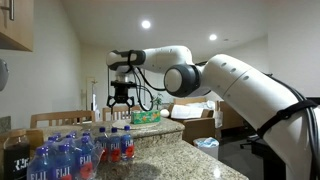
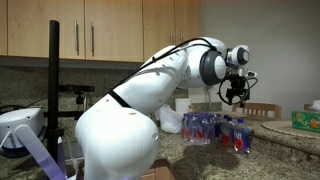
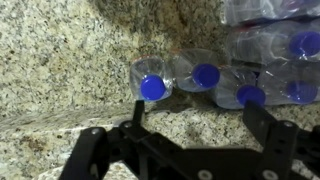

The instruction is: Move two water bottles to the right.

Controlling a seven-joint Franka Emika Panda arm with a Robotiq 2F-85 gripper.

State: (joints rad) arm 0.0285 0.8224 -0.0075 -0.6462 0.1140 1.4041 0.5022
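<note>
The robot's gripper will close on the blue cap (image 1: 127, 128) (image 3: 152, 88) of the red-labelled water bottle at the end of the row, farthest from the group of FIJI bottles.
Small clear water bottles with red label bands and blue caps stand on the granite counter (image 1: 165, 150) in both exterior views (image 1: 115, 147) (image 2: 240, 136). My gripper (image 1: 122, 97) (image 2: 236, 92) hangs open and empty in the air above them. In the wrist view the open fingers (image 3: 200, 125) frame bare counter just short of a row of blue-capped bottles seen from above, the nearest two being one (image 3: 152, 88) and another (image 3: 206, 75). Their labels are hidden from this angle.
Clear bottles with blue FIJI labels (image 1: 52, 162) stand in a cluster at the near left of the counter, and more bottles (image 2: 205, 127) sit beside the red-labelled ones. A green tissue box (image 1: 146, 117) (image 2: 305, 120) lies further along. Wooden chairs (image 1: 60, 119) stand behind the counter.
</note>
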